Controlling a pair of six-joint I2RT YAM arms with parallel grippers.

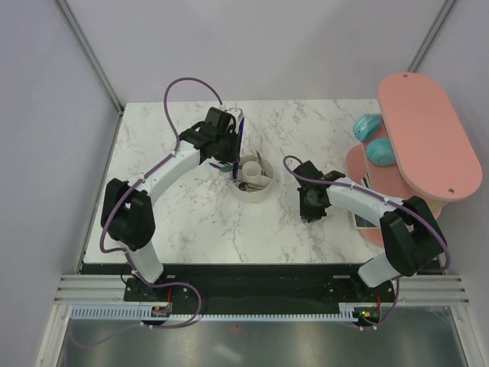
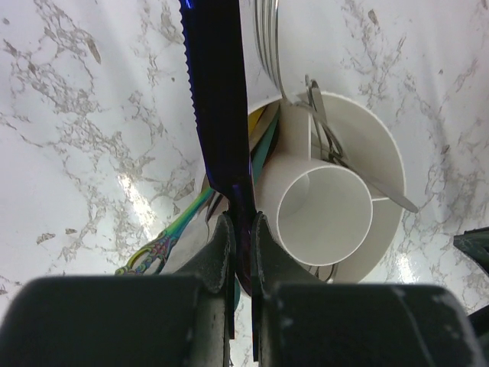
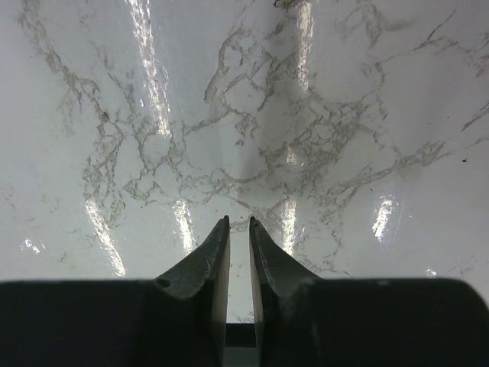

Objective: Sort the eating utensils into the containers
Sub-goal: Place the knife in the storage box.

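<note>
The left gripper will release the dark blue-purple serrated knife between the central cup and the rainbow-coloured utensil (image 1: 239, 175) (image 2: 246, 233).
The white round holder (image 1: 253, 177) stands mid-table; the left wrist view shows its central cup (image 2: 325, 214) empty and its ring wall (image 2: 386, 153). Silver utensils (image 2: 327, 134) lie in one ring section, and a rainbow-coloured utensil (image 2: 164, 245) and dark handles in another. My left gripper (image 1: 228, 153) (image 2: 242, 229) is shut on a dark blue-purple serrated knife (image 2: 218, 99), held just above the holder's left ring section. My right gripper (image 1: 312, 208) (image 3: 238, 223) is empty with its jaws almost together, low over bare marble to the right of the holder.
A large pink oval board (image 1: 428, 138) on a pink stand sits at the right table edge, with two teal objects (image 1: 374, 138) beside it. White booth walls enclose the marble table (image 1: 168, 222).
</note>
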